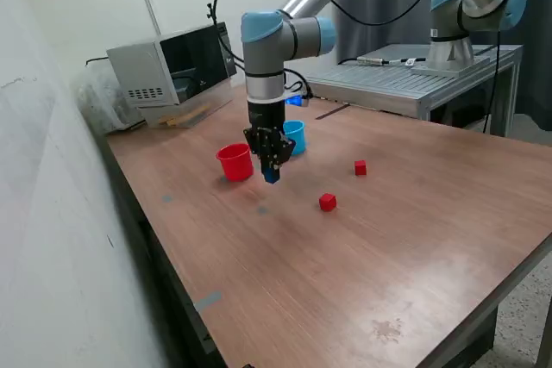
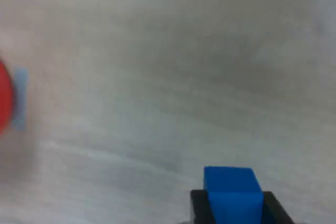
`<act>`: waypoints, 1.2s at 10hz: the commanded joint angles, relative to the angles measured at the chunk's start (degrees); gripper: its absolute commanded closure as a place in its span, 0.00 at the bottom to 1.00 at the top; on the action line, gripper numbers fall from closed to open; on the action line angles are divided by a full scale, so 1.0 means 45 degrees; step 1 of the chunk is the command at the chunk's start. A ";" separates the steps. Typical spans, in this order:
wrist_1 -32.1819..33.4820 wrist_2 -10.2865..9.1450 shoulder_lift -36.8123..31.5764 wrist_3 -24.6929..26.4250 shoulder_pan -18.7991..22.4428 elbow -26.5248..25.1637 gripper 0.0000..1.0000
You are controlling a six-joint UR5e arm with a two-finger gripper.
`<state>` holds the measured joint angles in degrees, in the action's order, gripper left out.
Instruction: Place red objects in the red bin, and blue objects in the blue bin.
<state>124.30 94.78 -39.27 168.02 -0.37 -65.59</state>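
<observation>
My gripper needs to drop the dark-blue cube inside the light-blue cup (image 1: 290, 139) that stands just behind it, near the red cup.
My gripper (image 1: 271, 171) is shut on a dark-blue cube (image 1: 272, 176) and holds it well above the table, beside the red cup (image 1: 234, 162). In the wrist view the blue cube (image 2: 232, 192) sits between the two black fingers (image 2: 199, 207), and the red cup's rim (image 2: 5, 100) shows at the picture's edge. The light-blue cup (image 1: 294, 137) stands just behind the gripper, partly hidden by it. Two red cubes lie on the table toward the exterior view's right: one (image 1: 327, 202) nearer, one (image 1: 360, 167) farther. A second blue cube is not in view.
A grey box-like device (image 1: 172, 66) stands at the table's back corner on the exterior view's left. A metal bench (image 1: 405, 79) with the arm's base is behind the table. A wall runs along the exterior view's left.
</observation>
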 commanded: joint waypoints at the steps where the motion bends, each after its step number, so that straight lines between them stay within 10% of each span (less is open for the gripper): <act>1: -0.0023 0.0167 -0.2183 0.1133 -0.0113 -0.2330 1.00; 5: -0.0919 0.2078 -0.4299 0.2719 -0.0969 -0.4717 1.00; 12: -0.1410 0.2199 -0.4204 0.2740 -0.3081 -0.5014 1.00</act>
<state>117.99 104.69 -58.50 180.41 -13.25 -88.07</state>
